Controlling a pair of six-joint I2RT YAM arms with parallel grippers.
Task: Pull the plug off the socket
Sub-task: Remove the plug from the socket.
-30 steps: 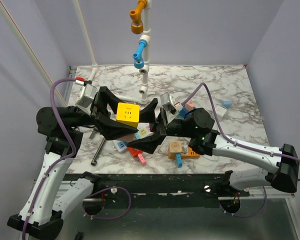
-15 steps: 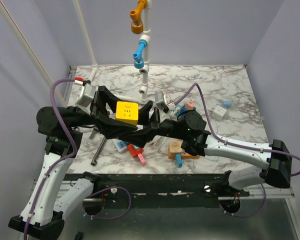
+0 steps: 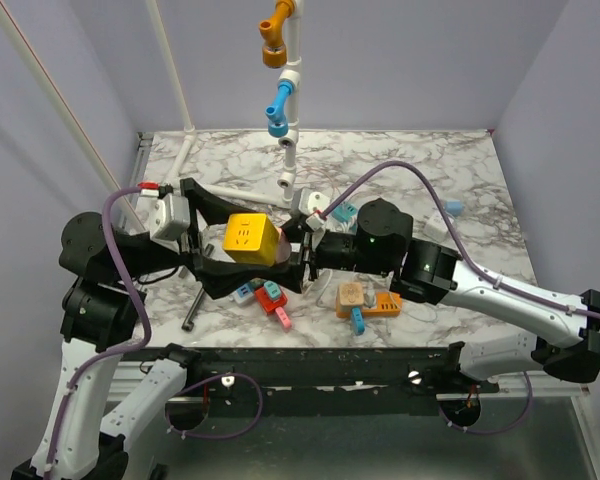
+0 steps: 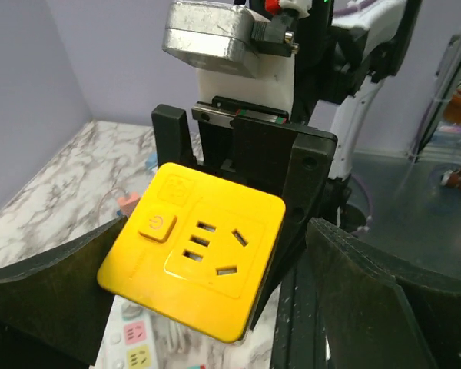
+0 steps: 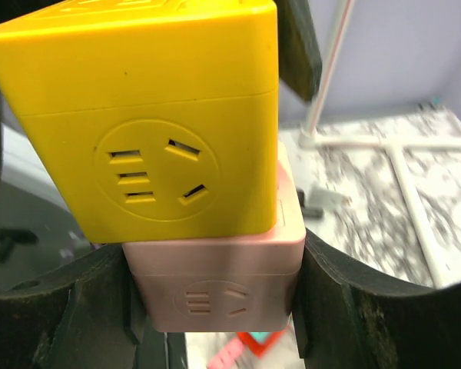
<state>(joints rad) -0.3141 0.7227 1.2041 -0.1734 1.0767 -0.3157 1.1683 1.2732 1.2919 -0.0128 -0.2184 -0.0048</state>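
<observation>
My left gripper will close on the yellow cube's opposite sides [image 3: 252, 261] [image 4: 264, 269], because my right gripper already holds the pink cube.
The plug is a yellow cube adapter [image 3: 250, 238] stacked on a pink cube [image 5: 215, 284], held above the table. My right gripper [image 5: 215, 307] is shut on the pink cube, a finger pressed against each side. My left gripper [image 4: 207, 307] is open; its fingers [image 4: 369, 292] stand wide on both sides of the yellow cube [image 4: 196, 261] without touching it. Below lies the socket [image 4: 131, 342], a white strip; only its pink and yellow outlets show. In the top view the two grippers meet at the cubes, left gripper [image 3: 252, 243] facing right gripper [image 3: 298, 255].
A white pipe stand [image 3: 288, 150] with orange and blue fittings rises at the back centre. Red and pink pieces [image 3: 276, 303], a tan cube adapter [image 3: 351, 296] and an orange piece [image 3: 385, 303] lie near the front edge. A black tool [image 3: 194, 306] lies front left.
My right gripper moved in and shut on the pink cube. After that my left gripper opened off the yellow cube. The cubes shifted slightly toward the front.
</observation>
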